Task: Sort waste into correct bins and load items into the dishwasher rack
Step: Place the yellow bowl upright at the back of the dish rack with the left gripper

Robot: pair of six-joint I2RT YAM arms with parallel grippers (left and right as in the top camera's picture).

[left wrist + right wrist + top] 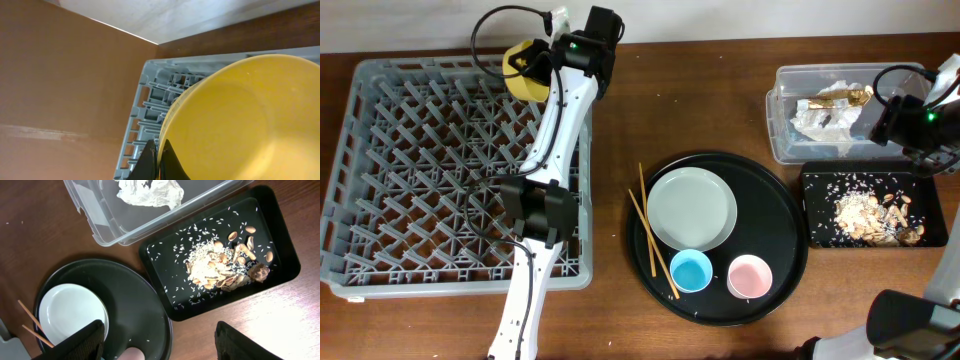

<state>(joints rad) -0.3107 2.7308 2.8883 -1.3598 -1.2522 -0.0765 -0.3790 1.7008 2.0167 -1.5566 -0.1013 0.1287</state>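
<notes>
Next, my left gripper releases the yellow bowl in the grey dishwasher rack's far corner (540, 91), toward the side of the clear tub. The bowl is now held over that corner.
My left gripper (159, 162) is shut on the rim of the yellow bowl (240, 120), held over the far right corner of the grey dishwasher rack (430, 170); the bowl also shows in the overhead view (525, 68). My right gripper (160, 342) is open and empty, high above the table; in the overhead view it is by the clear tub (782, 125). The tub holds white tissue (150, 192) and a gold wrapper (845, 96). The black tray (165, 255) holds food scraps (225, 265). The grey plate (691, 208), blue cup (691, 271), pink cup (750, 277) and chopsticks (651, 240) lie on the round black tray (785, 235).
The left arm stretches over the rack's right side (555, 150). The rack's edge (137, 115) shows beside brown table in the left wrist view. The wall runs along the table's far edge. Rice grains are scattered in the black tray.
</notes>
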